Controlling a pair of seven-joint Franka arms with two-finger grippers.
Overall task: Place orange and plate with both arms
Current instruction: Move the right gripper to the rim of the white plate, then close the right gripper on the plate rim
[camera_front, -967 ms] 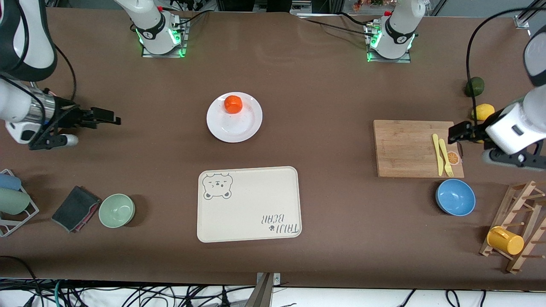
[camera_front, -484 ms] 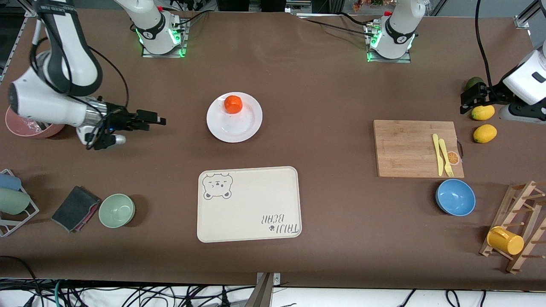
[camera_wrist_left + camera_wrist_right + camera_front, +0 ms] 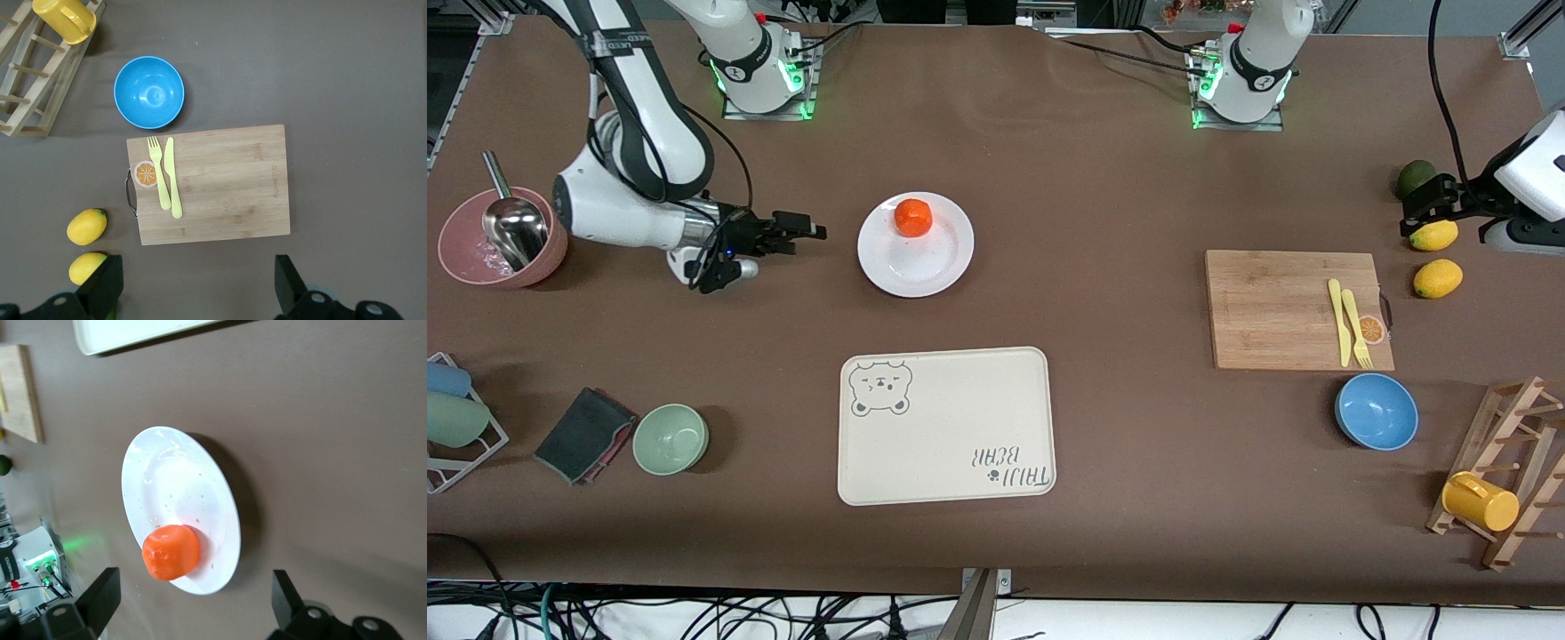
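I move my right gripper to the white plate next and close it on the plate's rim (image 3: 862,241) (image 3: 215,591), at the side that faces this gripper.
The orange (image 3: 913,217) sits on the white plate (image 3: 927,263), on the part of the plate farther from the front camera. My right gripper (image 3: 806,231) is open and empty, low over the table beside the plate, toward the right arm's end. In the right wrist view the orange (image 3: 171,551) and plate (image 3: 175,483) lie just ahead of the open right gripper (image 3: 193,600). My left gripper (image 3: 1421,210) is open and empty over the lemons (image 3: 1437,278) at the left arm's end. In the left wrist view the left gripper (image 3: 197,283) is wide open over bare table.
A cream bear tray (image 3: 947,427) lies nearer the front camera than the plate. A cutting board (image 3: 1280,307) holds a yellow knife and fork. Also on the table are a blue bowl (image 3: 1376,411), a green bowl (image 3: 671,438), a pink bowl (image 3: 498,236), a dark green fruit (image 3: 1414,176) and a yellow mug (image 3: 1480,500).
My right gripper has swung from the right arm's end of the table in toward the plate. My left gripper has moved off the cutting board's edge to over the lemons.
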